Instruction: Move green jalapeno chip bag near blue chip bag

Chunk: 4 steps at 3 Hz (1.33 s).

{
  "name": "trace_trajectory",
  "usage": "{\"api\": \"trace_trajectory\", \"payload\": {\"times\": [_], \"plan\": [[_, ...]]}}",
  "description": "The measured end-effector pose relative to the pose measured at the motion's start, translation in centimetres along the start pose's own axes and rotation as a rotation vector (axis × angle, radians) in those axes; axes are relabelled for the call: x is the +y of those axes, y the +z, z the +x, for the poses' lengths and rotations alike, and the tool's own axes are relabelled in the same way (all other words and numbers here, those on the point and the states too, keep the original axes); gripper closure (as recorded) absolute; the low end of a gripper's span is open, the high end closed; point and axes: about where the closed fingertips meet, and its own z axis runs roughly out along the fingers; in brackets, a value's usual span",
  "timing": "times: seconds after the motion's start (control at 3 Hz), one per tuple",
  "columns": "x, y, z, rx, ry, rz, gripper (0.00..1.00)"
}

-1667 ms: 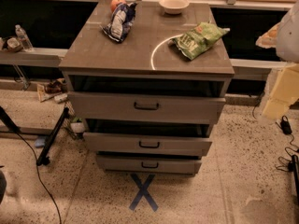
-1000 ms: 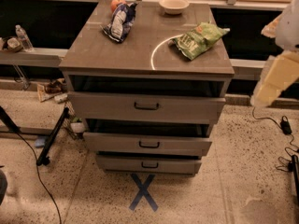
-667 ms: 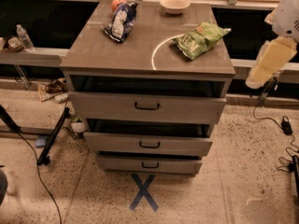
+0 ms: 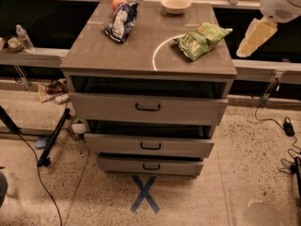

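Observation:
The back end (image 4: 220,31) of the green jalapeno chip bag is the end nearest the cabinet top's side edge. My gripper needs to close on it there.
The green jalapeno chip bag (image 4: 201,40) lies on the right side of the grey cabinet top (image 4: 113,53), its red-orange patch towards the back right. The blue chip bag (image 4: 121,22), dark blue with a white panel, lies at the back left of the top. My gripper (image 4: 256,36), a cream-coloured piece under the white arm (image 4: 282,1), hangs in the air just right of the cabinet's right edge, at about the green bag's height and apart from it.
A tan bowl (image 4: 176,4) stands at the back centre. An orange fruit (image 4: 117,4) sits behind the blue bag. A white arc (image 4: 159,51) is marked on the top. Three drawers stand partly open. Cables (image 4: 282,126) lie on the floor at right.
My gripper has moved back and left, staying well above the height of the top, to nearer the green bag. The bags have not moved.

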Motion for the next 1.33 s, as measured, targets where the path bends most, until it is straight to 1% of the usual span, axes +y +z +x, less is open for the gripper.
{"api": "trace_trajectory", "payload": {"times": [0.33, 0.67, 1.0, 1.33], "plan": [[0.2, 0.0, 0.0, 0.002, 0.001, -0.008, 0.00], [0.0, 2.6, 0.1, 0.027, 0.005, -0.052, 0.00], [-0.5, 7.0, -0.5, 0.042, -0.034, -0.123, 0.00], [-0.9, 10.8, -1.0, 0.046, -0.063, -0.169, 0.00]]}}
